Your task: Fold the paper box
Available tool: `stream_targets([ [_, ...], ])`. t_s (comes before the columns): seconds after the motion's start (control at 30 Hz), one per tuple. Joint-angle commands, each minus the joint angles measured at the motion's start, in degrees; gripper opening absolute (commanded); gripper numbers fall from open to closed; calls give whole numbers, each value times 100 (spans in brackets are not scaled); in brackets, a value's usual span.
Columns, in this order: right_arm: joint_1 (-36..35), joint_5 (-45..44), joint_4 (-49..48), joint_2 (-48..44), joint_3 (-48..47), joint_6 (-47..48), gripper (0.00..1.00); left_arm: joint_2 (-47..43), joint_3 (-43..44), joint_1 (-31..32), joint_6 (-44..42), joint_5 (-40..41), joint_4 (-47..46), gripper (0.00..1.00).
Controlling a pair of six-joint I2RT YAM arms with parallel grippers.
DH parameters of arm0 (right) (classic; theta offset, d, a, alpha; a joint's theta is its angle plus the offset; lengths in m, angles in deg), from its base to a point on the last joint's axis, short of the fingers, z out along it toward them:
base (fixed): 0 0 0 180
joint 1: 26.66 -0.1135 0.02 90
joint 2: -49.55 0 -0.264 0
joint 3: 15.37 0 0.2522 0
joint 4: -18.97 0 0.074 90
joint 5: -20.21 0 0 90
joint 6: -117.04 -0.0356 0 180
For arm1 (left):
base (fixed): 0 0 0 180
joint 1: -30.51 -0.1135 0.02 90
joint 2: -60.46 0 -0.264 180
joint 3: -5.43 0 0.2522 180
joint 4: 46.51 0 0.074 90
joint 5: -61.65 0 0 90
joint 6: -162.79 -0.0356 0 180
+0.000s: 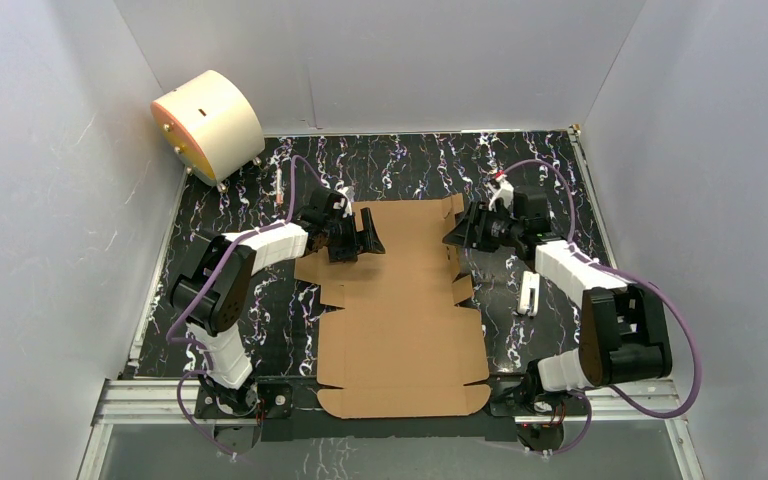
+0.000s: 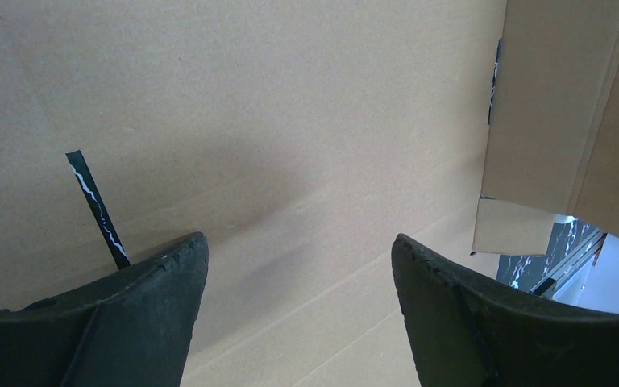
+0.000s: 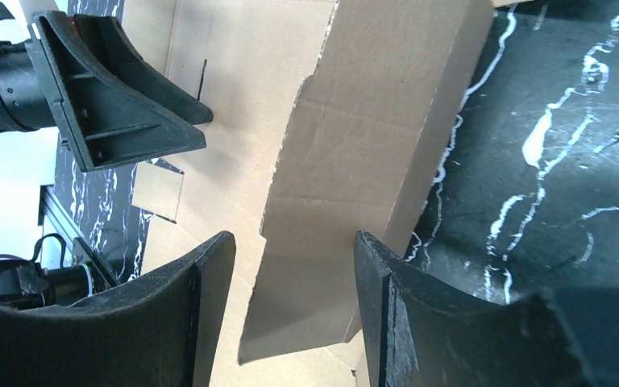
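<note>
The robot's left gripper needs to next move to the far flap's corner (image 1: 357, 205) nearest the cream drum on the paper box and close there.
The paper box (image 1: 400, 320) is a brown die-cut cardboard sheet lying mostly flat on the black marbled table (image 1: 410, 160). My left gripper (image 1: 368, 243) is open and hovers over the left part of the far panel. In the left wrist view (image 2: 298, 242) its fingers stand wide apart above bare cardboard (image 2: 290, 121) with a thin slit (image 2: 97, 210). My right gripper (image 1: 452, 235) is open at the sheet's right edge. In the right wrist view (image 3: 294, 242) the raised right side flap (image 3: 371, 161) stands between its fingers, unclamped. The left gripper (image 3: 121, 89) shows beyond it.
A cream drum with an orange face (image 1: 208, 122) stands at the back left corner. A small white object (image 1: 529, 293) lies on the table right of the sheet. A thin stick (image 1: 279, 185) lies at the back left. White walls enclose the table; a metal rail (image 1: 140, 395) runs along the near edge.
</note>
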Motion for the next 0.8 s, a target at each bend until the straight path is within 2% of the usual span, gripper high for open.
stream_targets([
  [0.0,-304,-168,-97,122,-331,-107,65,-10,-123,9,-15,-64,179,81],
  [0.27,-864,-471,-128,462,-513,-145,66,31,-136,9,29,-167,167,81],
  [0.43,-1215,-1021,146,583,-773,-4,65,34,-139,9,46,-198,167,81],
  [0.77,-1381,-1529,463,828,-860,129,66,-1,-178,9,59,-200,165,81],
])
